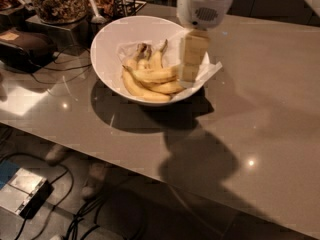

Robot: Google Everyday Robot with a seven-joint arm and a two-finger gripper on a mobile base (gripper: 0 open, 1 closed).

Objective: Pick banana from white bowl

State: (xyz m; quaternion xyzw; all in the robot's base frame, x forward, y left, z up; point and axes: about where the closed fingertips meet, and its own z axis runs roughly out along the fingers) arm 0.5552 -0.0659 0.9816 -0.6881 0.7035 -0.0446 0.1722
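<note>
The robot's gripper will close on the middle [167, 75] of the loose yellow banana lying crosswise on top in the white bowl.
The white bowl [112, 39] stands on the grey counter at upper centre, lined with crumpled white paper. Inside it, a loose yellow banana [152, 75] lies crosswise on top, its thin stem pointing left. Under and behind it lie similar yellow bananas [142, 91] joined at a brown stem end [142, 49]. My gripper [189, 66], cream-coloured under a white wrist, hangs over the bowl's right side. Its tip is well higher than the bananas and hides the loose banana's right end.
The grey counter [260, 114] stretches to the right and front. Glass jars of snacks [57, 1] and a utensil holder [120, 4] stand behind the bowl. A dark device [25, 46] with cables sits at the left. Cables and a box lie on the floor below.
</note>
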